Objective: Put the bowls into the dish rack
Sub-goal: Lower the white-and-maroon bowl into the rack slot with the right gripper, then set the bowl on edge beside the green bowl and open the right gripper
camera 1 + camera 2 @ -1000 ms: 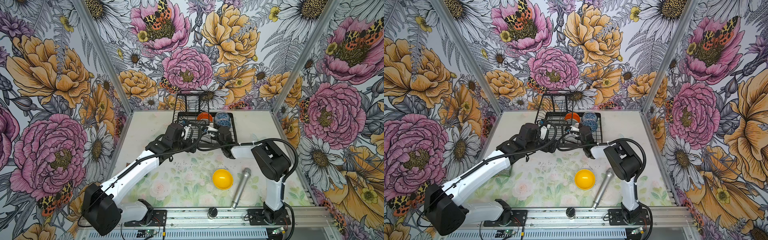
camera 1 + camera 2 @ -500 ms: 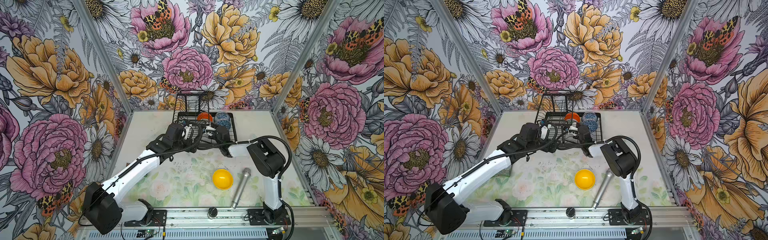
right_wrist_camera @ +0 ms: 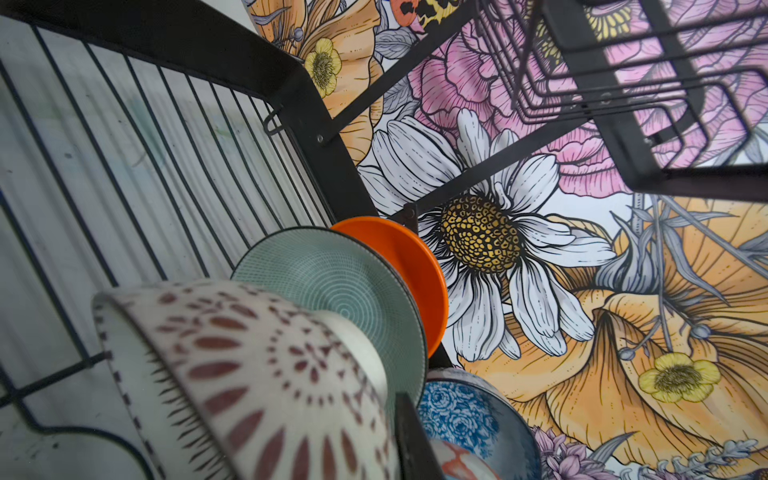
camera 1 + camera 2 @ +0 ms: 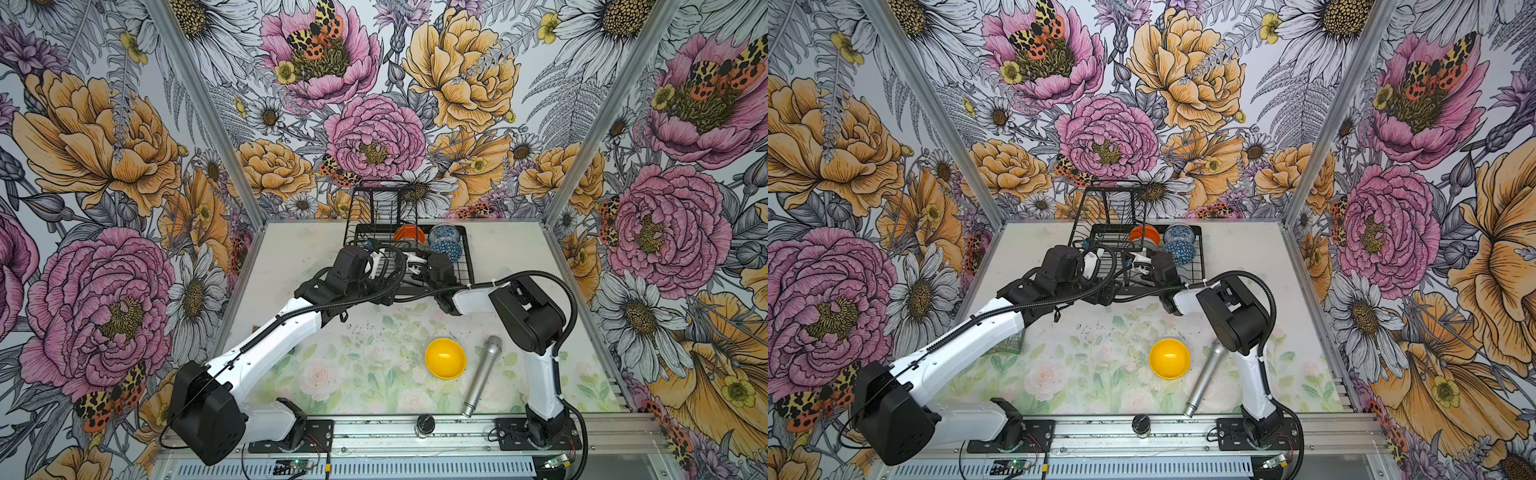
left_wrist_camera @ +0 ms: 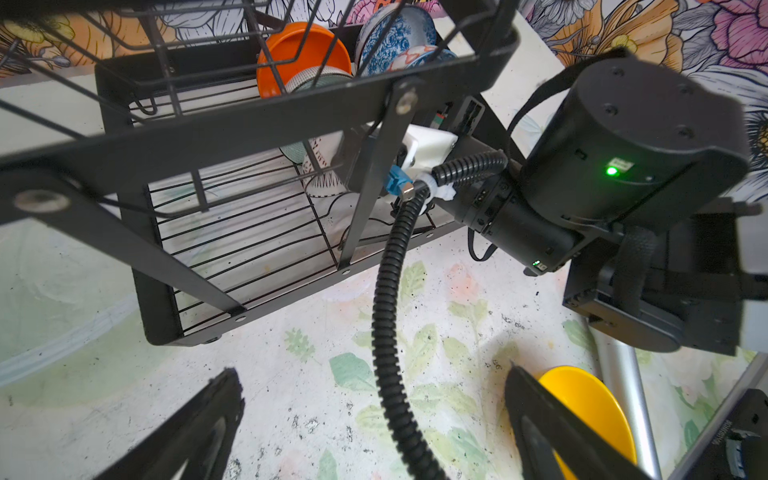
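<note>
The robot's right gripper should release the white bowl in the rack (image 4: 417, 264) (image 3: 220, 376) just in front of the pale teal bowl.
The black wire dish rack (image 4: 468, 266) stands at the back of the table. An orange bowl (image 4: 409, 233), a blue-and-white floral bowl (image 4: 444, 231) and a blue geometric bowl (image 4: 448, 250) stand on edge in it. My right gripper (image 3: 395, 419) reaches into the rack. It is shut on the rim of a white bowl with a dark pattern (image 3: 249, 374), which is tilted against a pale teal bowl (image 3: 332, 282). A yellow bowl (image 4: 444, 358) stands upright on the table. My left gripper (image 5: 374, 428) hangs open and empty over the table in front of the rack.
A silver microphone (image 4: 482, 376) lies just right of the yellow bowl. A small black knob (image 4: 424, 424) sits on the front rail. The rack's raised upper tier (image 4: 384, 203) stands over its left part. The right arm's cable (image 5: 386, 332) runs between my left fingers.
My right arm has slid a little to the left, carrying the white bowl deeper into the rack. The left arm has hardly moved.
</note>
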### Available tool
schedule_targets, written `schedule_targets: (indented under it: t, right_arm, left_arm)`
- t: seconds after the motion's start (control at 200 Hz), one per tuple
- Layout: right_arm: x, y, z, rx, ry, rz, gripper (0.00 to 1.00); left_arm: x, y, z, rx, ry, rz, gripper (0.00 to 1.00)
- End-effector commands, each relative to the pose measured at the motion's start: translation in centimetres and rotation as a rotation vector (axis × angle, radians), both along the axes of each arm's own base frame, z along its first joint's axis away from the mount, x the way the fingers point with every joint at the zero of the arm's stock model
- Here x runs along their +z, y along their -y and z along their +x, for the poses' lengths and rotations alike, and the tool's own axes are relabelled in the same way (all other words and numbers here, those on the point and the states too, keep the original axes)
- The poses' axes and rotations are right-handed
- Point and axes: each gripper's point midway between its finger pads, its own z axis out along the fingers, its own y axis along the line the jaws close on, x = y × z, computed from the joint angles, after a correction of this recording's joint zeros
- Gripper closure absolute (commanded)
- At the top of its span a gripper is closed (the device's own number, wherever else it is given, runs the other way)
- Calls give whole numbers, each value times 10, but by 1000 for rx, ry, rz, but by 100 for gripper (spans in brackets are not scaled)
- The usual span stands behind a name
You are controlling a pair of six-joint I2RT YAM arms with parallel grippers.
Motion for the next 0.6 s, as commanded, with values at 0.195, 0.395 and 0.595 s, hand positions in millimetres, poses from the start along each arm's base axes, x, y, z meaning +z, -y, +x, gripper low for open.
schedule_targets:
  t: [0.195, 0.395, 0.595]
  right_arm:
    - [11, -8, -8, 23, -20, 98, 100]
    - [11, -6, -11, -3, -47, 93, 100]
    - [12, -5, -13, -11, -60, 98, 97]
  left_arm:
    - [13, -1, 4, 10, 35, -20, 1]
    - [11, -4, -1, 9, 35, -27, 1]
    - [12, -6, -5, 14, 40, -40, 1]
